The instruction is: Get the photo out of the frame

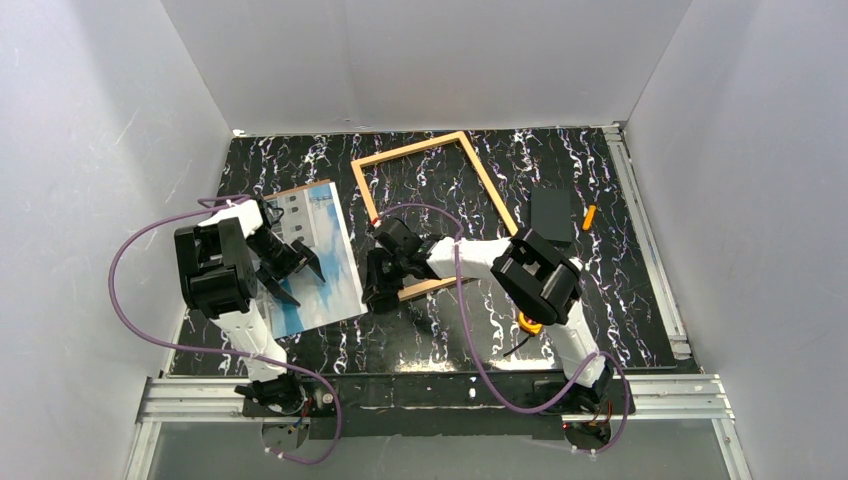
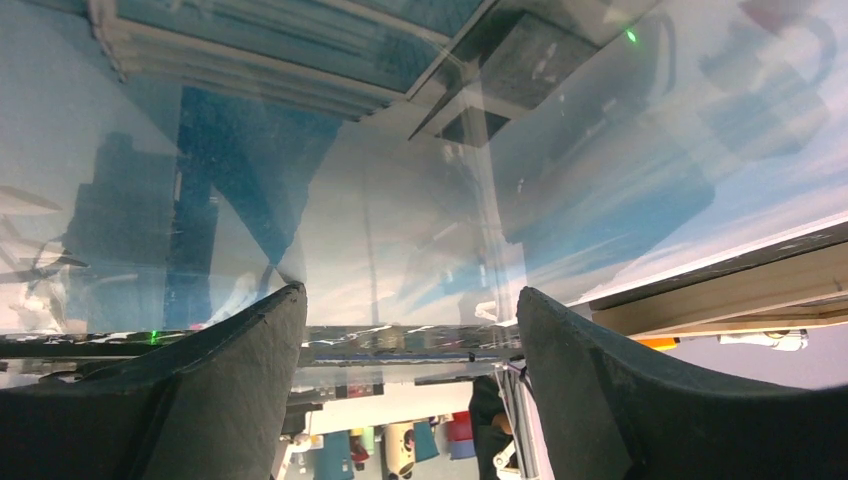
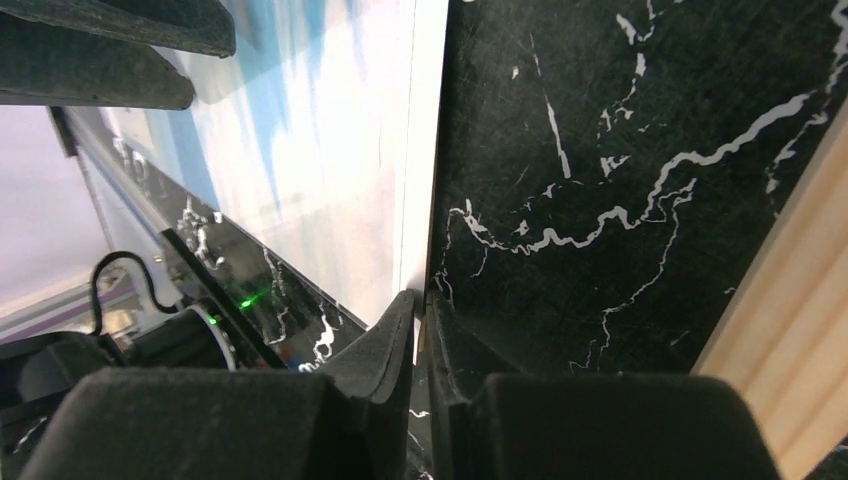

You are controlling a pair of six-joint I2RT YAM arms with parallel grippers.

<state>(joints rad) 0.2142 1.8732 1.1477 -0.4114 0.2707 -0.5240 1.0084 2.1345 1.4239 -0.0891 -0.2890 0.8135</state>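
Observation:
Next, I open my right gripper, which is pinching the photo and its brown backing together at the front corner, and take just the photo's white edge (image 3: 413, 262).
The photo (image 1: 318, 235), a blue-sky print, lies left of centre, apart from the frame (image 1: 432, 148), which sits empty on the table further back. My left gripper (image 1: 305, 283) hovers over the photo with its fingers spread wide. In the left wrist view the glossy photo (image 2: 400, 200) fills the picture, and nothing is between the gripper's (image 2: 410, 310) fingers. My right gripper (image 1: 373, 298) is at the photo's right edge near its front corner. In the right wrist view that gripper (image 3: 422, 300) is shut on the photo's (image 3: 330, 150) thin white edge. A strip of the frame (image 3: 790, 330) shows at right.
A small black rectangle (image 1: 551, 215) and a short orange object (image 1: 589, 217) lie right of the frame. Another orange item (image 1: 528, 322) sits under the right arm. White walls enclose the black marbled table (image 1: 640, 300) on three sides.

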